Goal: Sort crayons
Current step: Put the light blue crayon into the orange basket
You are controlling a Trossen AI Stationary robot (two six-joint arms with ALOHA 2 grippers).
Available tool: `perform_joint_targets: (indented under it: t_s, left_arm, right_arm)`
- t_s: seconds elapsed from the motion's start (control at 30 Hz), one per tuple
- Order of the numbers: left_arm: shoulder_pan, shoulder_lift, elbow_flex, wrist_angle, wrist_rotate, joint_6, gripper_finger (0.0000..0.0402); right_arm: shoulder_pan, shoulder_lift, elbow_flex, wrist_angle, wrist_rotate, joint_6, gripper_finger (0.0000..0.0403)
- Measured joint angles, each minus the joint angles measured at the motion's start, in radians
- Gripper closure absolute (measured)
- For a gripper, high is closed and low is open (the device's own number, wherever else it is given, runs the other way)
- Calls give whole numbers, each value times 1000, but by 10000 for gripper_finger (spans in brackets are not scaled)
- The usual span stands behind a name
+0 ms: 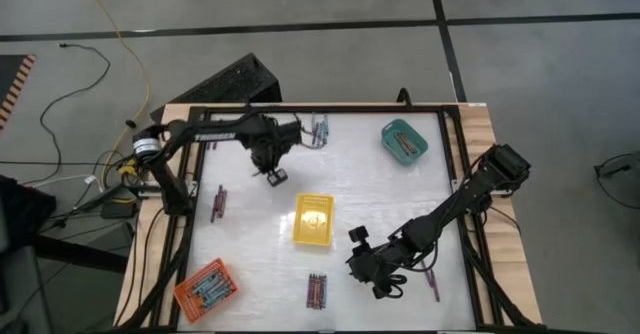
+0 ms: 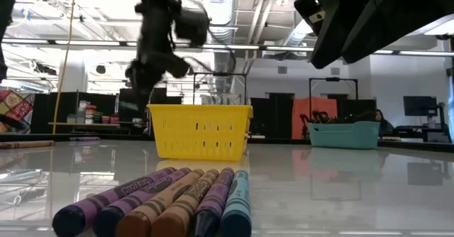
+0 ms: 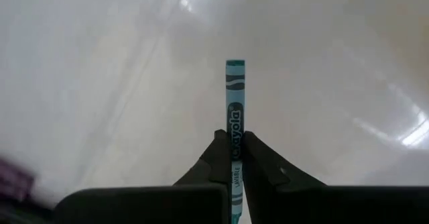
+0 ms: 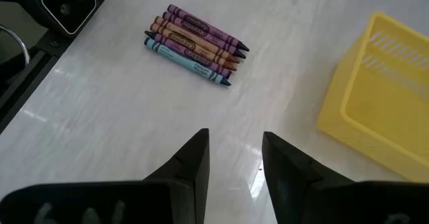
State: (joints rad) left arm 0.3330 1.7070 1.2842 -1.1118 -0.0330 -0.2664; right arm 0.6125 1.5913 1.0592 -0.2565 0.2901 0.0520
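Observation:
Next, I release the teal crayon with my left gripper on top of the crayons in the middle of the orange tray (image 1: pixel 210 288).
A teal crayon (image 3: pixel 234 90) is between the fingers of my left gripper (image 3: pixel 234 140), which points down over the far left of the table (image 1: pixel 273 175), left of a small crayon pile (image 1: pixel 318 129). My right gripper (image 4: pixel 234 143) hangs open over the near right (image 1: pixel 383 286) with nothing between its fingers. Ahead of it, a row of purple, brown and blue crayons (image 4: pixel 194 46) lies flat on the table (image 1: pixel 316 290). More crayons lie at the left (image 1: pixel 218 202) and near right (image 1: pixel 432 279). My left gripper pinches the teal crayon's wrapper (image 3: pixel 235 127) between its two fingertips (image 3: pixel 220 153), from above with the fingers pointing down. The crayon's longer end sticks out past the fingers. It is lifted clear of the table.
A yellow tray (image 1: pixel 313 219) stands mid-table, a teal tray (image 1: pixel 404 141) holding crayons at the far right, and an orange tray (image 1: pixel 205 289) holding crayons at the near left corner. A black frame (image 1: pixel 455 174) borders the white table top.

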Motion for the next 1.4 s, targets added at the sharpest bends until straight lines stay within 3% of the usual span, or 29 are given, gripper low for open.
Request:
perform_joint_targets:
  t_s: [0.4,0.87,1.2,1.4]
  left_arm:
    - [-535,-222,0,-64,-20,-417,401]
    - [-1100,-233,1,-43,-134,-1003,401]
    - [-1357,-233,-6,-31,-230,-1327,401]
    - [-1447,-233,-108,80,-225,-1452,401]
  right_arm:
    - [-3,0,0,0,0,-5,271]
    - [-14,0,0,2,0,8,271]
    - [-36,0,0,4,0,51,271]
    - [-47,0,0,5,0,78,271]
